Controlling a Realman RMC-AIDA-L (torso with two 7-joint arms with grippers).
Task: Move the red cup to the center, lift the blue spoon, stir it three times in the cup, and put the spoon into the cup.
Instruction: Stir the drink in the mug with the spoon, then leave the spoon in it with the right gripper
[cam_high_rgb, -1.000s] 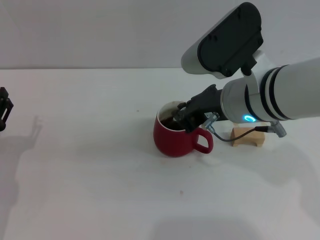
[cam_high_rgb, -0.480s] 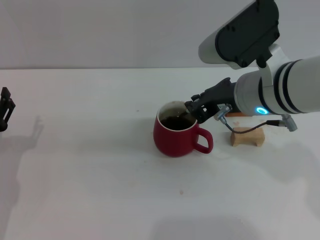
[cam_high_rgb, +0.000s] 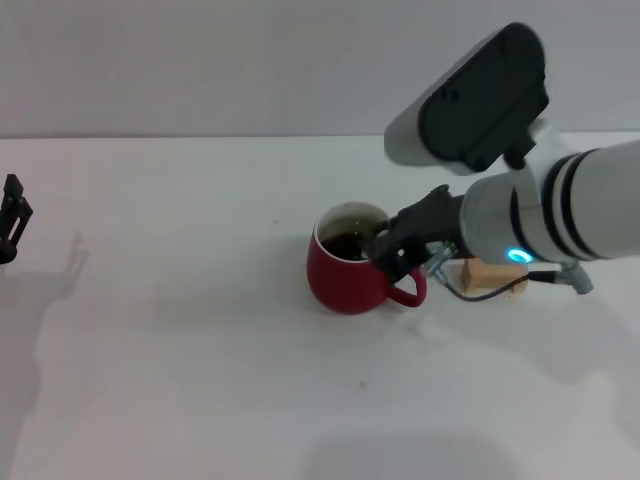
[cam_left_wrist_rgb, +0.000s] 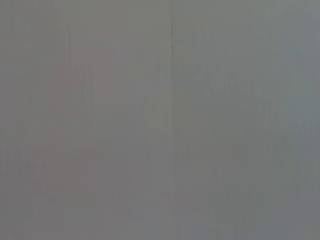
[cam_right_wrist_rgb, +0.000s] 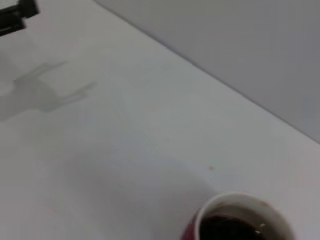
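Next, my right gripper releases the blue spoon, now almost hidden over the red cup, in the red cup, so it leans on the cup's rim (cam_high_rgb: 388, 245) next to the cup's handle.
The red cup (cam_high_rgb: 348, 275) stands near the table's middle with dark liquid inside and its handle toward the right. It also shows in the right wrist view (cam_right_wrist_rgb: 239, 220). My right gripper (cam_high_rgb: 386, 250) hangs over the cup's front right rim, its dark fingers drawn together. The spoon is almost wholly hidden by them; only a small grey glint (cam_right_wrist_rgb: 258, 229) shows in the liquid. My left gripper (cam_high_rgb: 10, 218) is parked at the far left edge of the table.
A tan wooden block (cam_high_rgb: 492, 276) sits just right of the cup, partly behind my right arm and its cable. The white table (cam_high_rgb: 180, 330) stretches open to the left and front. The left wrist view shows only a grey wall.
My right gripper has circled over the cup: from inside it, to the back right rim, then to the front right rim. The cup has stayed in place.
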